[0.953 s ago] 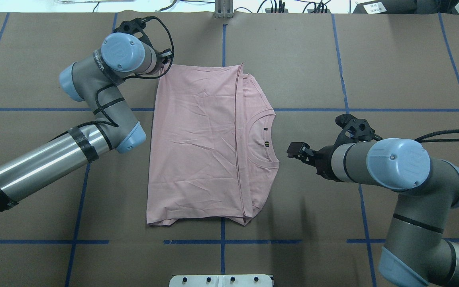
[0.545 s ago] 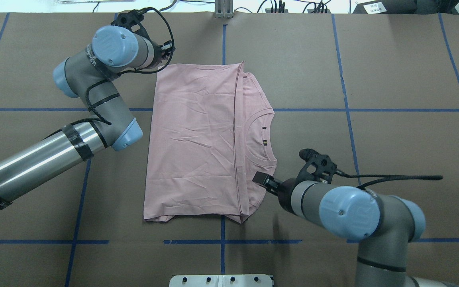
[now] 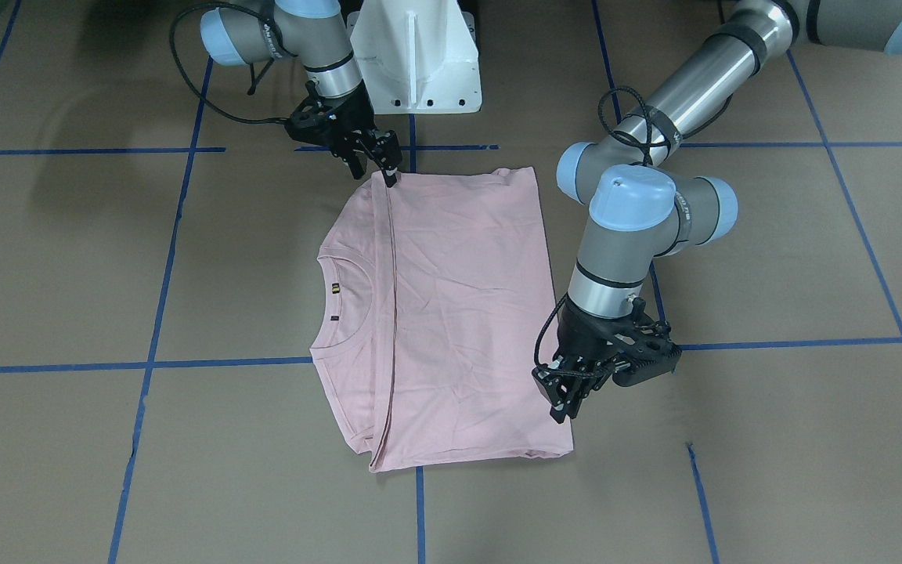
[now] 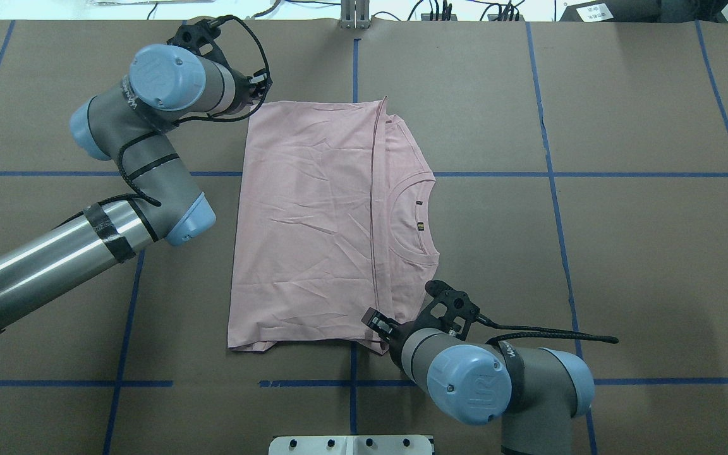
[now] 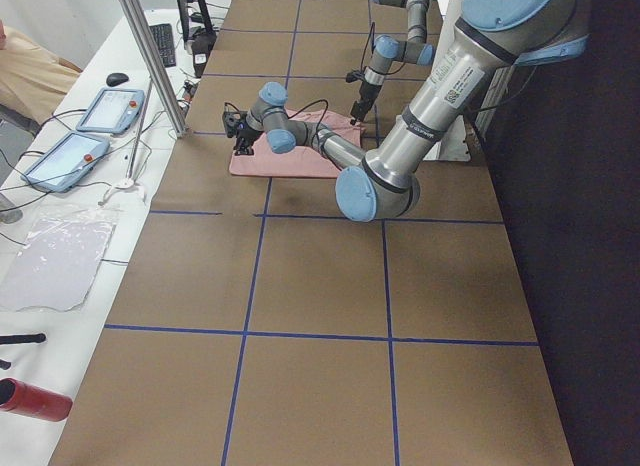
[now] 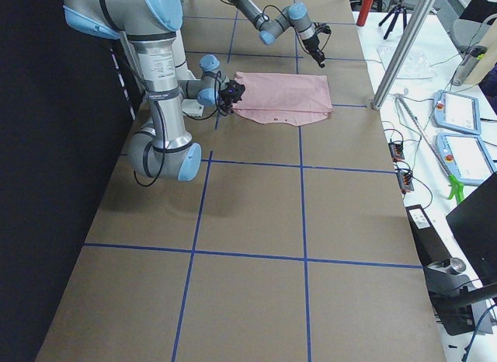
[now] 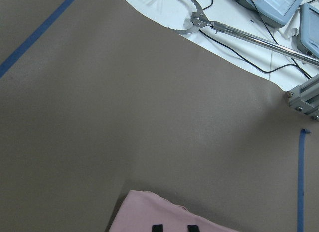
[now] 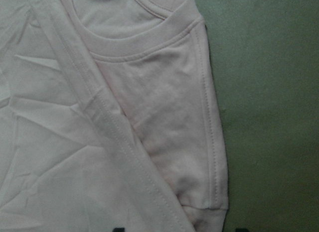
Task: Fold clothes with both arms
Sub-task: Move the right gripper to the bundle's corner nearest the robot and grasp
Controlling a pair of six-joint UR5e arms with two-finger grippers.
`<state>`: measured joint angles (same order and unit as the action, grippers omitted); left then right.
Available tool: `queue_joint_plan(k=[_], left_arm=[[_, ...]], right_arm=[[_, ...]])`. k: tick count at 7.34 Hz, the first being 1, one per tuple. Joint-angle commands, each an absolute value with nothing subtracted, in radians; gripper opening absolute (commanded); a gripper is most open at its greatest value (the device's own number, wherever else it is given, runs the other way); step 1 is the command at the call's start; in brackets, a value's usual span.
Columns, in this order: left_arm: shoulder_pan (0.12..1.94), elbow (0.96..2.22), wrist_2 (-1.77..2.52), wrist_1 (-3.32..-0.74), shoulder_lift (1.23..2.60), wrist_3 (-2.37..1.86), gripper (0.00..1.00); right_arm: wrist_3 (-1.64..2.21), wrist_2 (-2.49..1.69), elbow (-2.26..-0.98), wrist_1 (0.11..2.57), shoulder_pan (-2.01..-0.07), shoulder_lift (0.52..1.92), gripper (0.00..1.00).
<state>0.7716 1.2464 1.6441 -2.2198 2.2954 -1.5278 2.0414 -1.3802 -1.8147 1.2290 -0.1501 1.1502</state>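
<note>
The upper layer's edge ends short of the sleeve's edge under my right gripper; next I close my open fingers, pinch both layers together [image 8: 201, 217], then fold.
The pale pink T-shirt [image 4: 313, 221] lies folded flat on the brown table, its ribbed collar [image 4: 411, 218] towards the right. Its print is hidden. My left gripper [image 3: 563, 409] is at the shirt's far left corner. In the left wrist view [image 7: 174, 227] its fingertips stand partly apart above the fabric [image 7: 164, 212], so it isn't shut on that corner. My right gripper [image 4: 378, 321] is at the near right corner, over the folded sleeve [image 8: 199, 157]. Its fingertips [image 8: 117, 229] stand wide apart, open and empty.
The white pedestal base [image 3: 416, 63] stands at the table's near edge. Blue tape lines [image 4: 352, 382] grid the brown surface. An aluminium post [image 4: 354, 12], cables and control pendants [image 6: 458, 113] lie beyond the far edge. The right arm's black cable [image 4: 547, 338] trails right.
My right arm swung from beside the collar to the shirt's near right corner. My left arm rose a little, and the shirt's left edge shifted slightly left.
</note>
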Motion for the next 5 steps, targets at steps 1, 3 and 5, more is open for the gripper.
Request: queue_joint_plan(k=[1,3,5], left_arm=[[0.772,1.247,1.644,-2.220,2.295,-1.538,0.29],[0.772,1.247,1.644,-2.220,2.295,-1.543,0.29],[0.772,1.247,1.644,-2.220,2.295,-1.545,0.29]], right_arm=[[2.043,-1.379,-1.812,1.270,-0.150,1.132,0.50],[2.042,-1.379,-1.807,1.270,-0.149,1.134,0.00],[2.040,-1.378,-1.810,1.270,-0.156,1.134,0.00]])
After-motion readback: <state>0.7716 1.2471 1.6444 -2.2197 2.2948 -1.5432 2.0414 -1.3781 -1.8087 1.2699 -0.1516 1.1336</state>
